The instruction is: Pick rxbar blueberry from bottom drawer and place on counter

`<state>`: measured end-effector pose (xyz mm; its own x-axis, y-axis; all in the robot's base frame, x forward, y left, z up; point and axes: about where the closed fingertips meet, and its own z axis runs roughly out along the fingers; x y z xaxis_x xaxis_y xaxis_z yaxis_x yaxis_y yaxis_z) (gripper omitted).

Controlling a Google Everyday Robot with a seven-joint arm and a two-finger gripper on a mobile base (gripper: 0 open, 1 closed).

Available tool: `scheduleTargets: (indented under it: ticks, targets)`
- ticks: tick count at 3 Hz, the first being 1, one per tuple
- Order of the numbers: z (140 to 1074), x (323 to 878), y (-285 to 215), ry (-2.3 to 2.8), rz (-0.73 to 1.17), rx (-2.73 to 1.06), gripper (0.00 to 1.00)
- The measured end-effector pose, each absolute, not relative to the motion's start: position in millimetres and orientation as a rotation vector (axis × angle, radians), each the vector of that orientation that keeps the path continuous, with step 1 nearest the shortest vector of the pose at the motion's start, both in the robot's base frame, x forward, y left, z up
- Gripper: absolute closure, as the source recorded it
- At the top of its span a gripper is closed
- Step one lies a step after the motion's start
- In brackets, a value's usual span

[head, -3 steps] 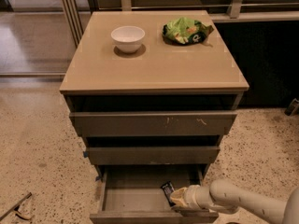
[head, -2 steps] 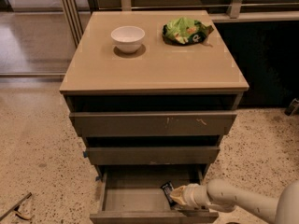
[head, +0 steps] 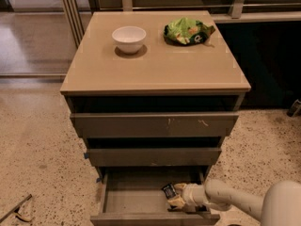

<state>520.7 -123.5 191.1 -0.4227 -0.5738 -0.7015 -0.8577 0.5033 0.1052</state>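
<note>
The middle of the rxbar blueberry (head: pixel 170 193), inside the open bottom drawer, is the spot my gripper will close on.
The bottom drawer (head: pixel 129 202) is pulled open at the foot of the cabinet. The rxbar blueberry (head: pixel 168 190), a small dark bar with pale print, lies tilted in the drawer's right part. My gripper (head: pixel 174 200) reaches in from the lower right on a white arm and sits right at the bar, its pale fingers touching or just beside it. The beige counter (head: pixel 155 65) is the cabinet's top, well above.
A white bowl (head: pixel 129 38) and a green snack bag (head: pixel 187 31) stand on the counter's back part. Two shut drawers with scuffed fronts (head: pixel 155 125) overhang the open drawer. Speckled floor surrounds the cabinet; a dark wall and rail run behind.
The gripper has shifted slightly left and deeper into the drawer toward the bar. The bar has stayed in place.
</note>
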Motion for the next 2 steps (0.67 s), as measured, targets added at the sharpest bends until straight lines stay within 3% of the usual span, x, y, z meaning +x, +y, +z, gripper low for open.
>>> scheduleTargets:
  ticks: [2]
  targets:
    - [160, 539, -126, 2.143, 0.632, -1.144, 0.13]
